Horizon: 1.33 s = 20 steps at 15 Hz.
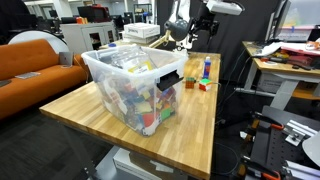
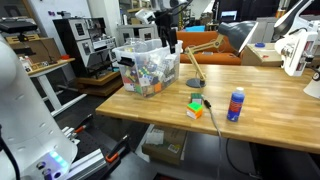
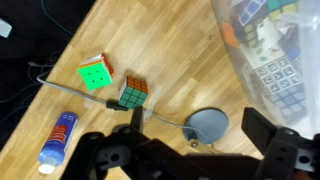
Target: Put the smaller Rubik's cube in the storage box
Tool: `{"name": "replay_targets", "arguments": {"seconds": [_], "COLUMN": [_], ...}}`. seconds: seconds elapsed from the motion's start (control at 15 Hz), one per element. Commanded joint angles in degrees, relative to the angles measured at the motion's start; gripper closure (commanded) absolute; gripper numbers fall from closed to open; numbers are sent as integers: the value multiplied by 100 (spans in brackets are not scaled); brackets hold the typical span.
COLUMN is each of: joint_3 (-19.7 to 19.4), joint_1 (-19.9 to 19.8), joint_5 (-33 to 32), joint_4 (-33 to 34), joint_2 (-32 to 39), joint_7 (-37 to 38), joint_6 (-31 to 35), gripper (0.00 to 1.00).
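Observation:
The opposite sides (image 1: 190, 81) (image 3: 133, 92) of the smaller Rubik's cube, the black-framed one between the green and orange cube and the storage box, will be gripped by my gripper.
The smaller Rubik's cube (image 3: 133, 93), black-framed with small multicoloured squares, lies on the wooden table next to a larger green and orange cube (image 3: 95, 72). It also shows in both exterior views (image 1: 191, 84) (image 2: 197, 100). The storage box (image 3: 272, 45) is a clear tub full of cubes and toys, seen in both exterior views (image 1: 104, 70) (image 2: 128, 52). My gripper (image 3: 200, 130) is open and empty. It hangs high above the table (image 1: 183, 40) (image 2: 170, 42), over a grey disc, between the box and the cubes.
A grey round lamp base (image 3: 205, 125) with a thin cable lies below the gripper. A blue and white bottle (image 3: 57, 140) (image 2: 236, 104) stands beyond the cubes. The table edge (image 3: 60, 60) runs close to the cubes.

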Motion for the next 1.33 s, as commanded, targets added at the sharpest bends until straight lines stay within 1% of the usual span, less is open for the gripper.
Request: {"name": "replay_targets", "arguments": {"seconds": [0.0, 0.07, 0.13, 0.2, 0.27, 0.47, 0.8, 0.93, 1.13, 1.27], "joint_3": [-73, -124, -125, -158, -159, -136, -136, -133, -145, -201], "joint_1": [-153, -160, -107, -104, -98, -84, -87, -106, -165, -210], "joint_5": [-50, -96, -34, -32, -32, -33, -33, 193, 661, 755], "joint_4": [689, 867, 465, 573, 592, 563, 518, 657, 1070, 1496], "joint_2": [1024, 1306, 888, 1102, 1152, 981, 951, 1096, 1577, 2048], "joint_7": [585, 756, 444, 470, 468, 469, 469, 296, 86, 236], "joint_6": [35, -17, 94, 98, 100, 88, 88, 93, 227, 183], "gripper": [0, 0, 0, 0, 0, 0, 0, 0, 0, 0]}}
